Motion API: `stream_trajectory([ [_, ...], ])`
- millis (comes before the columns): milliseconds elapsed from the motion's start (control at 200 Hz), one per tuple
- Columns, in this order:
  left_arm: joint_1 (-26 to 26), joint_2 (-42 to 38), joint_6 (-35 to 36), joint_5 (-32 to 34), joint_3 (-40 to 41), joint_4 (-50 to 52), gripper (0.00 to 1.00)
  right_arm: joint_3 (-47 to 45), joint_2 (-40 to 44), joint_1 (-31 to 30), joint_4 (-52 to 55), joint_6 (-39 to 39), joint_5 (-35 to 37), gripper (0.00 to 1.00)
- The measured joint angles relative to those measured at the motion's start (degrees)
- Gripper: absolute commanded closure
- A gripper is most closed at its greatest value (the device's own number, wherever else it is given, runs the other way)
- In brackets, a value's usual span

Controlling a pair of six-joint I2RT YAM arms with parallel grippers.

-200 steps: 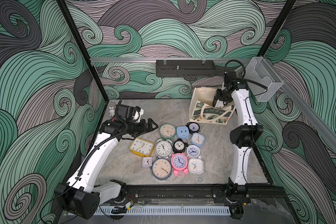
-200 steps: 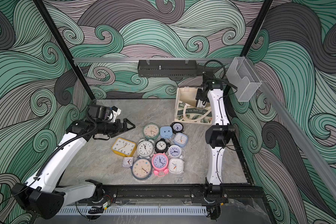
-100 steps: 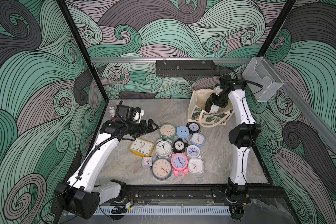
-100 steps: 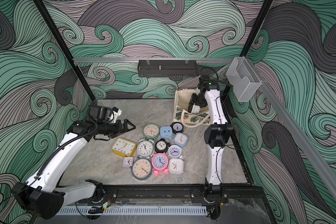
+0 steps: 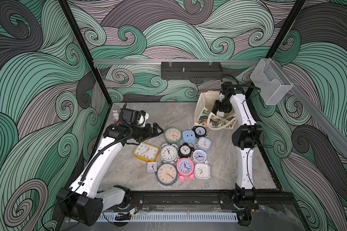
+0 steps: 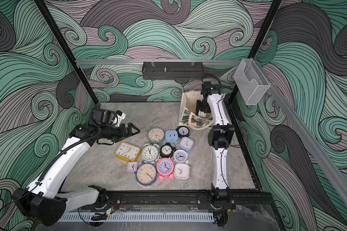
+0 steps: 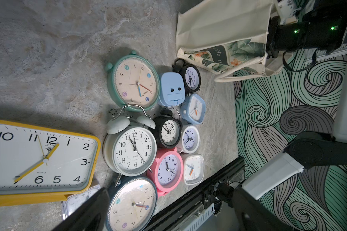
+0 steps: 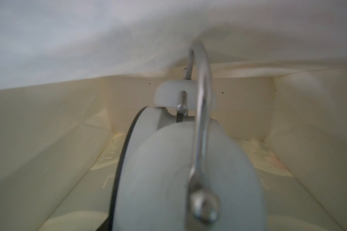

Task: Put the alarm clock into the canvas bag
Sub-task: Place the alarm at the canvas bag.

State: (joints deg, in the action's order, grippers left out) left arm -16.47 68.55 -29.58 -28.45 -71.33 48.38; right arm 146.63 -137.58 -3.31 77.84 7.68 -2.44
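Note:
My right gripper has the grey twin-bell alarm clock. It will let go of it at the bottom of the canvas bag, behind the bag's leaf-print front side (image 5: 219, 119) (image 8: 221, 127).
The cream canvas bag (image 5: 203, 117) (image 6: 187, 118) (image 7: 218, 28) with its leaf print stands open at the back right of the table. My right gripper (image 5: 221, 109) (image 6: 202, 109) reaches down into its mouth, shut on a pale grey twin-bell alarm clock (image 8: 178, 170) (image 5: 220, 114). The right wrist view shows that clock close up, its metal handle (image 8: 200, 100) against the bag's inner wall; the fingers are hidden. My left gripper (image 5: 158, 131) (image 6: 135, 130) (image 7: 170, 200) hovers open and empty over the table beside the teal round clock (image 5: 172, 135).
Several more clocks lie bunched mid-table: a yellow rectangular one (image 5: 146, 152), a silver twin-bell one (image 5: 168, 153), a pink one (image 5: 185, 166). A small bunny figure (image 5: 115, 114) stands at the back left. A silvery wire-mesh basket (image 5: 268, 86) hangs on the right rail.
My right gripper has sunk with the clock from above the bag's rim into its mouth, and the bag's front has sagged. The left arm has barely moved.

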Motion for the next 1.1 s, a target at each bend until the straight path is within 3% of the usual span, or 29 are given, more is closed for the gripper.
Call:
stream_trajectory([
  [110,-0.3,0.6,0.0,0.3,0.0,0.0,0.01,-3.0,0.6,0.1,0.0,0.0,-2.8,0.65],
  [210,-0.6,1.1,0.0,0.5,0.0,0.0,0.01,-3.3,0.6,0.2,0.6,0.0,-1.3,0.65],
  [710,-3.0,1.3,2.2,-1.4,0.0,-0.7,0.01,-3.0,0.9,-2.9,1.6,-0.7,28.3,0.59],
  [790,-3.2,1.3,2.2,-1.7,0.0,-0.9,0.01,-4.3,0.9,-3.6,0.6,-1.6,30.9,0.55],
  [1096,-3.2,0.7,2.2,-1.6,0.0,-0.9,0.01,-8.6,0.9,-4.5,-1.3,-3.0,33.6,0.53],
])
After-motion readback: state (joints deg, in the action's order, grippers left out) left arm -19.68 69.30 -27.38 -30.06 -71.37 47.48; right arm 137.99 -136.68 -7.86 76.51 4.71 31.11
